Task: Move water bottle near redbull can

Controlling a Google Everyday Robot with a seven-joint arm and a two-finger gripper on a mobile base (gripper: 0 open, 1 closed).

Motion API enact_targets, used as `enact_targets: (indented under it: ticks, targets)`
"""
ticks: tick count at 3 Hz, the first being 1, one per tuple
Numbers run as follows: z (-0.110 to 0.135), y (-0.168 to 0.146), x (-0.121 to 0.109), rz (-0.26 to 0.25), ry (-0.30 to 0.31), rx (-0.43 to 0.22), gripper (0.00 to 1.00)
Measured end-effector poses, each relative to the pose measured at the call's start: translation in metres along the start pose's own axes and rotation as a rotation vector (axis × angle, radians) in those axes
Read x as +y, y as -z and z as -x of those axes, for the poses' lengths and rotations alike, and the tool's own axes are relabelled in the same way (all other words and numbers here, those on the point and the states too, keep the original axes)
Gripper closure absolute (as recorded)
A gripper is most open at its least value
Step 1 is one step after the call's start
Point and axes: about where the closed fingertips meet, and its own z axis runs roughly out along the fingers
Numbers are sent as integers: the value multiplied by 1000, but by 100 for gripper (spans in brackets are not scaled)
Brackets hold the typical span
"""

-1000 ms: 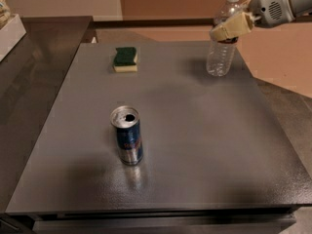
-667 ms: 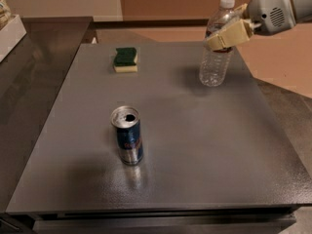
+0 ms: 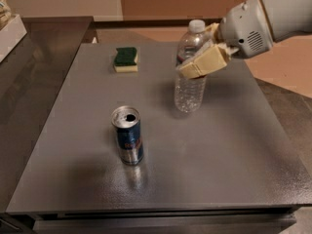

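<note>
Next, I let go of the water bottle on the grey table (image 3: 157, 141) next to the redbull can, on the gripper's side.
The water bottle (image 3: 190, 84) is clear ribbed plastic with a white cap. It stands upright at the middle right of the grey table, or hangs just above it. My gripper (image 3: 200, 63) comes in from the upper right and is shut on the bottle's upper body, over its label band. The redbull can (image 3: 128, 135) is blue and silver with an open silver top. It stands upright in the middle of the table, to the lower left of the bottle, with a gap between them.
A green and yellow sponge (image 3: 126, 59) lies at the back of the grey table (image 3: 229, 155). A dark counter (image 3: 29, 72) runs along the left side. A white object (image 3: 9, 30) sits at the far left edge.
My gripper has carried the water bottle from the table's back right corner toward the middle and closer to the redbull can. The can and sponge have not moved.
</note>
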Motion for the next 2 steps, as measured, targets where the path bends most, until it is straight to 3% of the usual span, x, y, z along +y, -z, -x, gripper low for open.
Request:
enact_targets:
  ticks: [1, 2]
  targets:
    - [2, -26, 31, 69, 47, 2, 100]
    - [2, -42, 50, 104, 77, -8, 100]
